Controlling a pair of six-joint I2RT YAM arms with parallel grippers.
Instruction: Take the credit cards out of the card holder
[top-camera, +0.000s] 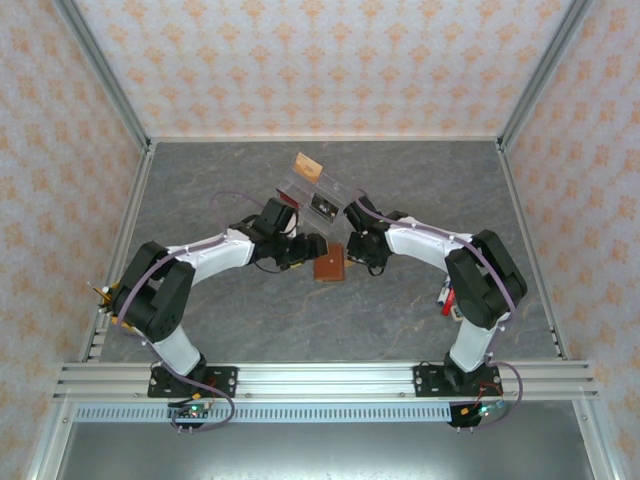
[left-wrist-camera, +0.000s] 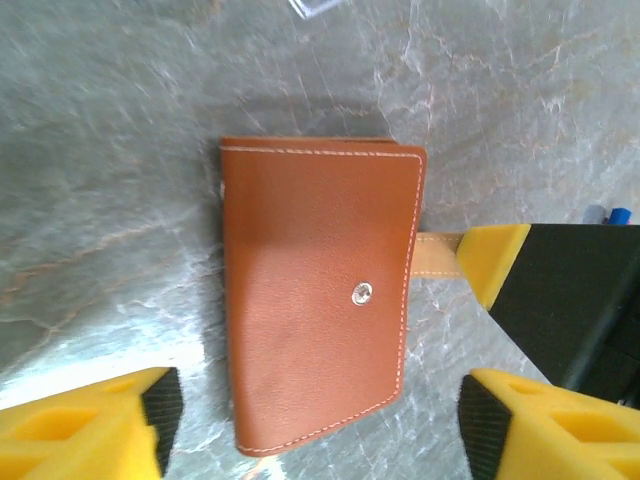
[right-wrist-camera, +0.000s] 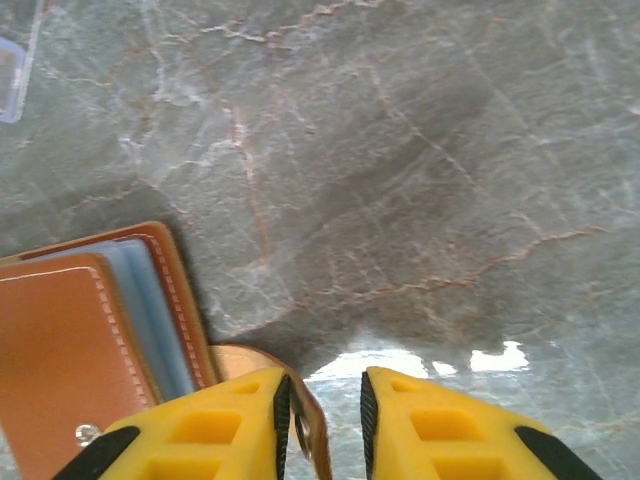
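The wallet's cover lies shut and its strap rests against only one gripper finger, so the robot's right gripper needs to grip the tan strap (left-wrist-camera: 437, 255) and tip the wallet open.
The card holder (top-camera: 328, 265) is a brown wallet lying shut on the grey table between my two grippers. In the left wrist view its cover (left-wrist-camera: 320, 290) shows a metal snap stud, and my left gripper (left-wrist-camera: 320, 410) stands wide open around its near end without touching it. My right gripper (right-wrist-camera: 325, 410) is slightly open; the wallet's tan closing strap (right-wrist-camera: 305, 420) lies against its left pad, with a gap to the right pad. Light blue inner panels (right-wrist-camera: 150, 300) show at the wallet's edge. A tan-orange card (top-camera: 308, 165) and a black card (top-camera: 322, 207) lie farther back.
The two cards lie on a clear plastic piece (top-camera: 310, 190) just behind the grippers. Patterned walls and metal posts close the table in on three sides. A small red item (top-camera: 447, 297) sits by the right arm's elbow.
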